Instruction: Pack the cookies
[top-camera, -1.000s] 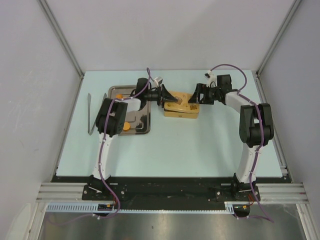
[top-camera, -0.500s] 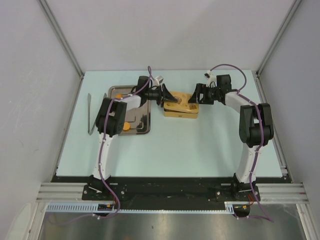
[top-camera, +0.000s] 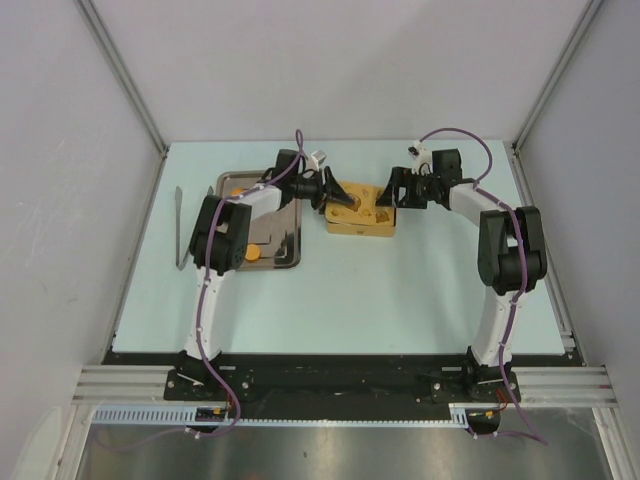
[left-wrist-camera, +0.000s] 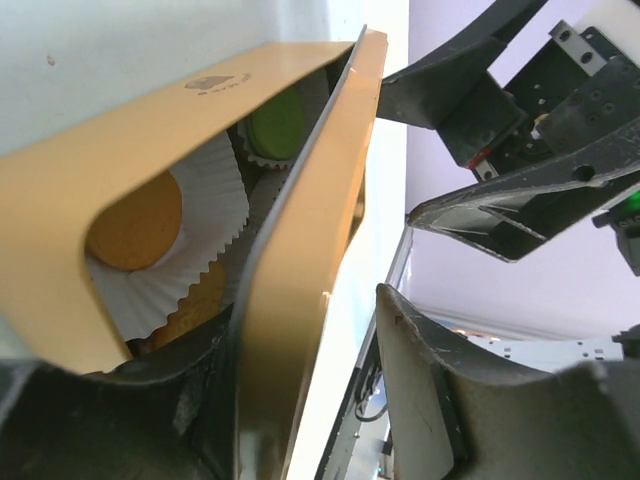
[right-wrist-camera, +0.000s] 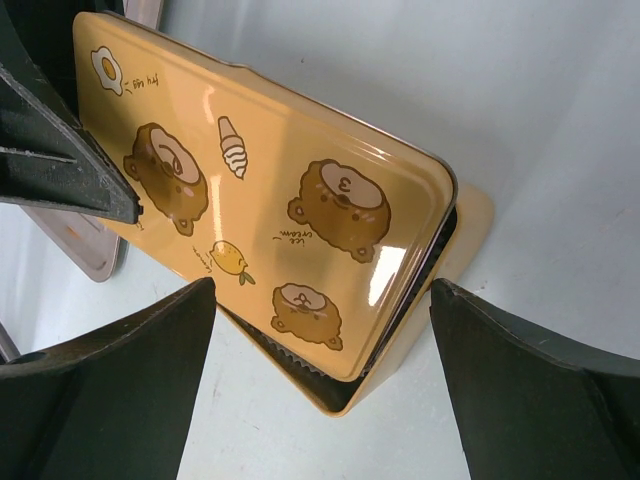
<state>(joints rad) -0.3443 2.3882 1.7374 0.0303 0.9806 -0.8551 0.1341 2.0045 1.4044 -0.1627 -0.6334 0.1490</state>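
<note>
Next, my left gripper pinches the lid's raised end (left-wrist-camera: 285, 350), lifts it and moves the lid over, because the lid stops short of the tin's edge by my right gripper.
A yellow tin box (top-camera: 362, 226) stands at mid-table with its bear-printed lid (right-wrist-camera: 280, 190) lying tilted over it, one end raised. Under the lid, cookies sit in white paper liners: an orange one (left-wrist-camera: 135, 222) and a green one (left-wrist-camera: 277, 125). My left gripper (top-camera: 325, 190) is at the lid's left end. Its jaws (left-wrist-camera: 310, 330) stand open round the lid's rim, with a gap to the right finger (left-wrist-camera: 450, 400). My right gripper (top-camera: 396, 190) is open, its fingers astride the tin's near corner (right-wrist-camera: 322, 300) without touching. Two orange cookies (top-camera: 253, 254) (top-camera: 237, 190) lie on the metal tray.
The metal tray (top-camera: 290, 255) lies left of the tin, partly under my left arm. A slim metal tool (top-camera: 180, 228) lies on the table further left. Both grippers face each other across the tin, close together.
My left gripper's jaws have spread wider round the lid's rim, and the tin has shifted slightly left. The right gripper has stayed still and open.
</note>
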